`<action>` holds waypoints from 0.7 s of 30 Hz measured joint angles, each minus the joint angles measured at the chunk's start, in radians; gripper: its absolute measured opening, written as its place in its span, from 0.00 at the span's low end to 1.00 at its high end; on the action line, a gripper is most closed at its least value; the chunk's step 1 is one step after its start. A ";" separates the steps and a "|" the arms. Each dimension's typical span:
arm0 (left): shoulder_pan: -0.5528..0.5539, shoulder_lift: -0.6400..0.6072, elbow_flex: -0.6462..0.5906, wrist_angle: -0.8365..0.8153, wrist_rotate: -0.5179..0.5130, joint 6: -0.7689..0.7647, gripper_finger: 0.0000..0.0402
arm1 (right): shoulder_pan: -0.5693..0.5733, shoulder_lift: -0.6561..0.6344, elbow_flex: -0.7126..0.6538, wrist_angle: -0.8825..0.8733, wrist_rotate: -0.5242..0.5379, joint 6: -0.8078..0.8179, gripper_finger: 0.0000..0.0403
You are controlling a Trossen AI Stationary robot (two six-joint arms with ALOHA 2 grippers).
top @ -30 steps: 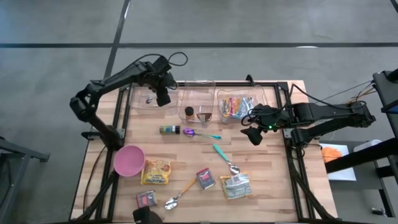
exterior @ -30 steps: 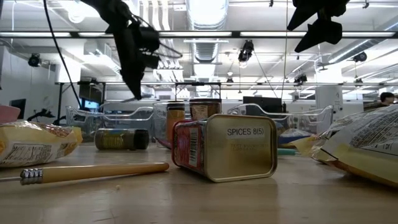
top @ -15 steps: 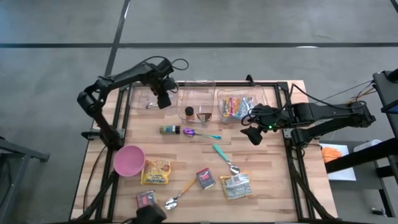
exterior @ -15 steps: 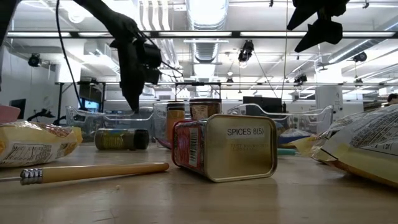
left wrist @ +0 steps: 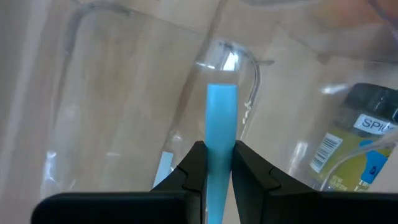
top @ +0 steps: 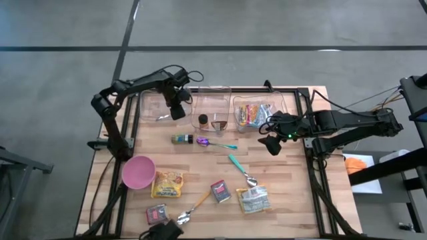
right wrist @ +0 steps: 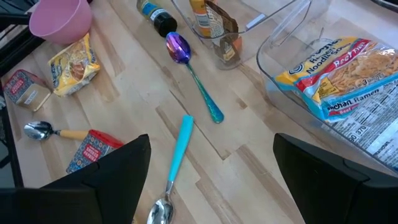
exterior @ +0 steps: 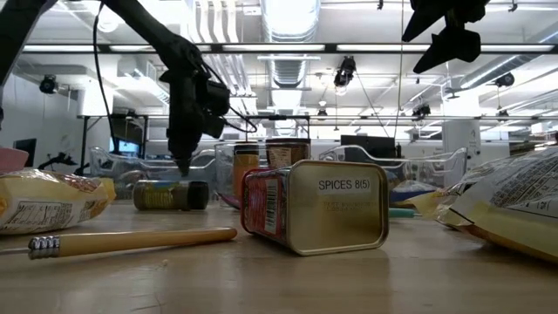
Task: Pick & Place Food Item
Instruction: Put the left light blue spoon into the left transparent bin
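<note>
The blue-handled spoon will drop from my left gripper inside the clear bin (top: pixel 167 125), near the side facing the spice bottle.
My left gripper (top: pixel 176 108) (left wrist: pixel 217 155) points down over the left clear bin (top: pixel 151 100), shut on a blue-handled spoon (left wrist: pixel 222 112). The spoon's metal end (left wrist: pixel 227 55) sticks out to the left over the bin. In the low view the left gripper (exterior: pixel 184 139) stands just above the bin's rim. At the table's right my right gripper (top: pixel 271 144) (right wrist: pixel 208 186) hovers open with nothing between its fingers. A ramen packet (top: pixel 253 115) (right wrist: pixel 339 71) lies in the right clear bin (top: pixel 283 100). Spice jars (top: pixel 212 122) stand in the middle bin. My left gripper pinches the spoon's blue handle (left wrist: pixel 221 140) between its two fingers, coming from above and pointing down. The handle lies across the line of the fingers. The spoon lies roughly level between them, metal end out to the left; whether that end touches the bin floor I cannot tell.
On the table lie a spice bottle (top: pixel 181 139), a purple spoon (top: pixel 213 143), a teal-handled spoon (top: pixel 240 169), a pink bowl (top: pixel 138 171), a yellow packet (top: pixel 167 184), two red tins (top: pixel 220 191), a wooden-handled spoon (top: pixel 193 208) and a pale packet (top: pixel 253 199).
My left gripper has come down toward the left bin with the spoon and tipped from a slant to pointing straight down, drifting slightly toward the table's near edge. It has stayed shut on the handle.
</note>
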 joint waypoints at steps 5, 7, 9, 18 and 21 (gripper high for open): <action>-0.027 -0.004 -0.037 0.002 0.000 -0.009 0.12 | 0.000 0.000 0.000 -0.001 0.000 0.001 0.83; -0.042 -0.004 -0.060 0.007 -0.002 -0.010 0.12 | 0.000 0.001 0.000 0.000 0.000 0.001 0.83; -0.055 -0.004 -0.084 0.027 -0.021 -0.010 0.12 | 0.000 0.001 0.000 0.000 0.000 0.000 0.83; -0.065 -0.004 -0.177 0.129 -0.035 -0.041 0.12 | 0.000 0.000 0.000 -0.001 0.001 0.000 0.83; -0.065 -0.007 -0.201 0.147 -0.031 -0.046 0.12 | 0.000 0.001 0.000 -0.001 0.001 0.000 0.83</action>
